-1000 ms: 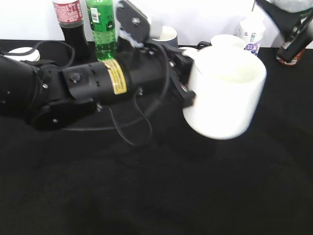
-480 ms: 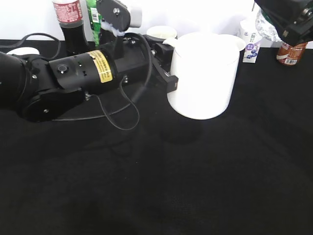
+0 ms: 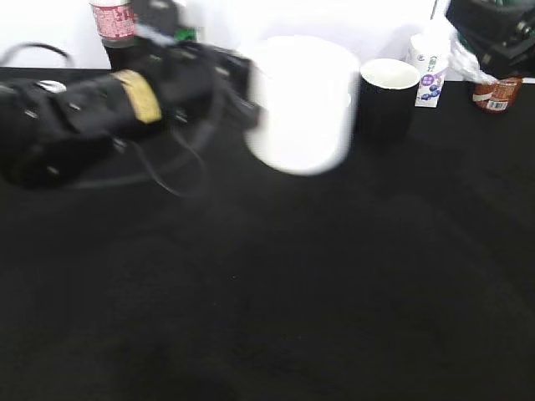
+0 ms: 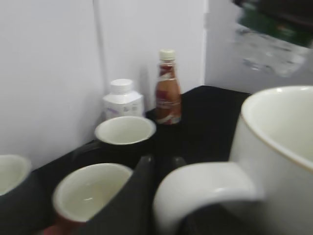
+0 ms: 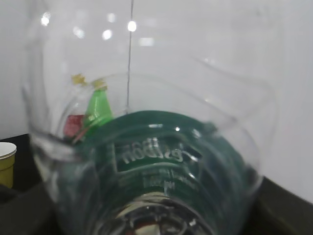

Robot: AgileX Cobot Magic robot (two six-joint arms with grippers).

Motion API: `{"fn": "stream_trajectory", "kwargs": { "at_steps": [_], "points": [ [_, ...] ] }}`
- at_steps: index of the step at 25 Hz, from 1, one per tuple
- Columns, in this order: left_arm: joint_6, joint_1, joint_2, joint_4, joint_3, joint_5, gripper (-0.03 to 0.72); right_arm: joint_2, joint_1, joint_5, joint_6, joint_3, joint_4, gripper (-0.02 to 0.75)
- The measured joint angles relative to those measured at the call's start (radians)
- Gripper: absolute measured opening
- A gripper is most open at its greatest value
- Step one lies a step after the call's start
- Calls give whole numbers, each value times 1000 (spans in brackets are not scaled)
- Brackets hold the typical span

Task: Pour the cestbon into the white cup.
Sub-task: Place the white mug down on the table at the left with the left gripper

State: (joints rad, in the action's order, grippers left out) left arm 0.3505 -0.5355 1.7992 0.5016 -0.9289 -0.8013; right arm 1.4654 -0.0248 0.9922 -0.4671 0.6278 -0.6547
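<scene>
Next, the left gripper releases the white cup on the black table (image 3: 203, 159) just in front of the green bottle. The white cup is held off the table.
The white cup (image 3: 301, 104) is a large white mug, blurred by motion, held off the table just right of centre. My left gripper (image 3: 245, 98) is shut on its loop handle (image 4: 205, 188), with one dark finger (image 4: 142, 196) left of the handle. The cup's rim and body (image 4: 279, 142) fill the right of the left wrist view. The cestbon (image 5: 156, 161), clear with a dark green label, fills the right wrist view. My right gripper (image 3: 495, 29) holds it raised at the top right. It also shows in the left wrist view (image 4: 274, 34), above the cup. The right fingers show dark low at both sides of the right wrist view.
A dark mug (image 3: 389, 93) stands just right of the white cup. Behind are a small white bottle (image 3: 430, 68), a brown bottle (image 3: 495, 92) and a cola bottle (image 3: 113, 25). Several more mugs (image 4: 124, 134) crowd the back row. A yellow paper cup (image 5: 6, 161) stands at the left.
My left arm has swung the white cup leftward and back, uncovering the dark mug. The right gripper stays high at the top right with the bottle.
</scene>
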Motion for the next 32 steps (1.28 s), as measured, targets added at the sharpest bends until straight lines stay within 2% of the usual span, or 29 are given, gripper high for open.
{"fn": "stream_trajectory", "kwargs": {
  "at_steps": [4,8,10,12,14,17,23,28,30,32],
  "points": [
    [0,129,-85,5,10,26,65,0,0,-24,0,0,30,493],
    [0,299,-209,3,146,31,65,4,0,-27,0,0,87,493],
    [-34,338,-213,-7,197,13,65,23,0,-41,0,0,103,493],
    [-79,341,-162,-43,202,-77,65,55,0,-47,0,0,105,493],
    [-94,341,-72,-133,202,-158,65,84,0,-49,0,0,109,493],
    [-180,321,85,-254,185,-237,65,95,0,-49,0,0,110,493],
    [-262,305,372,-302,-61,-255,64,95,0,-49,0,0,111,493],
    [-263,278,391,-297,-75,-243,69,96,0,-49,0,0,111,493],
    [-252,259,390,-303,-75,-219,113,96,0,-49,0,0,111,493],
    [-251,256,389,-315,-62,-230,207,96,0,-49,0,0,111,493]
  ]
}}
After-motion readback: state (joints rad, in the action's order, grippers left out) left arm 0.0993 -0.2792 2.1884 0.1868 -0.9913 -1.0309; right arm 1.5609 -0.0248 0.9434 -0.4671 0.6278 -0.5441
